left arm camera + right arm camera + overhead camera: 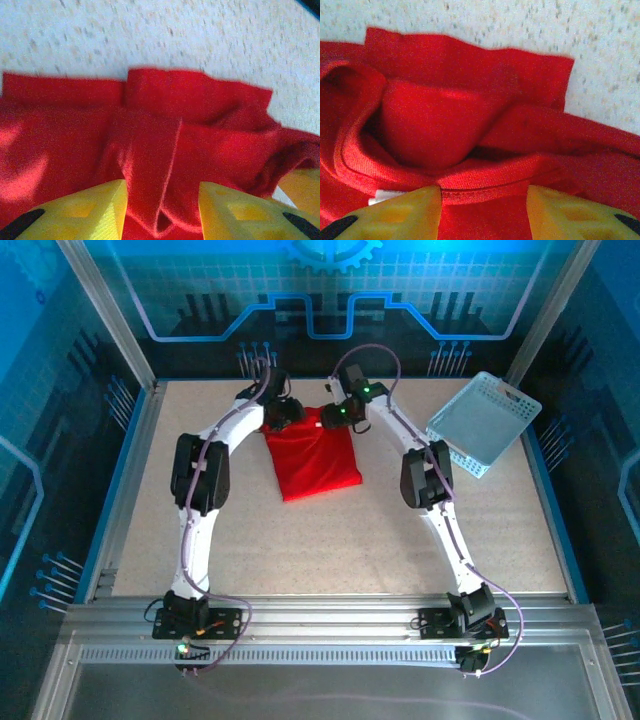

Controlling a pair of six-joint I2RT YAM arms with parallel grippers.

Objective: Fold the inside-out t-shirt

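A raised fold bunches the shirt at my left gripper's fingers, so next my left gripper opens, takes the shirt's far edge [135, 110] and straightens it before folding further.
The inside-out t-shirt [312, 455] is bright red and lies folded into a rough rectangle in the far middle of the table. Both grippers are down at its far edge. My left gripper [283, 416] is at the far left corner. In the left wrist view its yellow fingers [107, 210] have a raised ridge of red cloth [165, 150] between them; the left gripper [161, 192] is part open. My right gripper [340, 414] is at the far right corner. In the right wrist view the ribbed collar [485, 180] spans from finger to finger, so the right gripper [484, 195] is shut on it.
A light blue mesh basket [482, 422] stands tilted at the far right of the table. The speckled tabletop [330, 540] runs bare from the shirt to the near edge. A metal frame and blue walls close in the sides.
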